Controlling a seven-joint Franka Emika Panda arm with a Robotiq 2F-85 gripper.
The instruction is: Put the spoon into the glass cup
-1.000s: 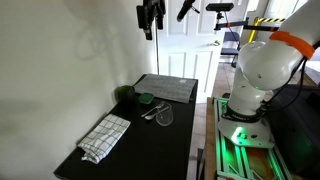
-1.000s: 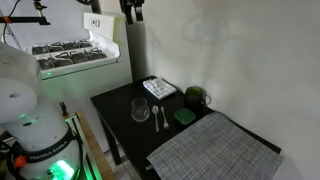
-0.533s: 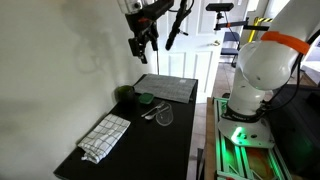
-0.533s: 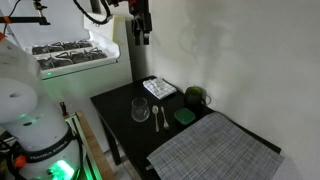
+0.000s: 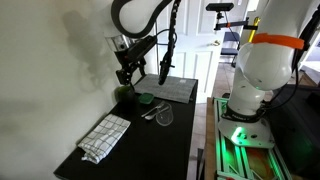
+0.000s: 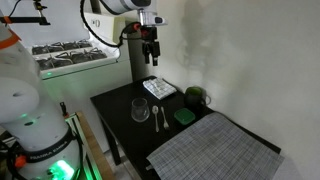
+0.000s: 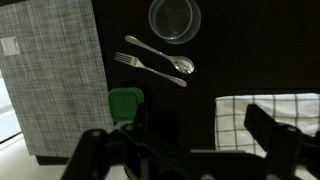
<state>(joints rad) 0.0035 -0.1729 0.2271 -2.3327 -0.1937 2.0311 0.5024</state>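
My gripper is to move to the spoon's round end (image 5: pixel 149 116) (image 7: pixel 183 65) next, opposite the spoon's handle. It should then close on the spoon there.
The clear glass cup (image 7: pixel 175 20) stands on the black table (image 7: pixel 230 55). It also shows in both exterior views (image 5: pixel 165 117) (image 6: pixel 141 110). The silver spoon (image 7: pixel 160 53) lies flat right beside the cup, also in the exterior views (image 5: pixel 155 114) (image 6: pixel 152 117). A fork (image 7: pixel 150 70) lies next to the spoon on its far side from the cup. My gripper (image 7: pixel 180 150) is open and empty, well above the table near the dark green mug (image 5: pixel 124 93) and the wall (image 5: pixel 125 70) (image 6: pixel 150 55).
A grey woven placemat (image 7: pixel 50 80) (image 6: pixel 215 150) covers one end of the table. A checked cloth (image 7: pixel 265 115) (image 5: pixel 105 137) lies at the opposite end. A flat green square piece (image 7: pixel 125 105) (image 6: pixel 184 117) lies near the fork. A stove (image 6: pixel 70 50) stands beside the table.
My gripper has come down from high above toward the table, moving closer to the wall and the green mug. The cup, spoon and fork have not moved.
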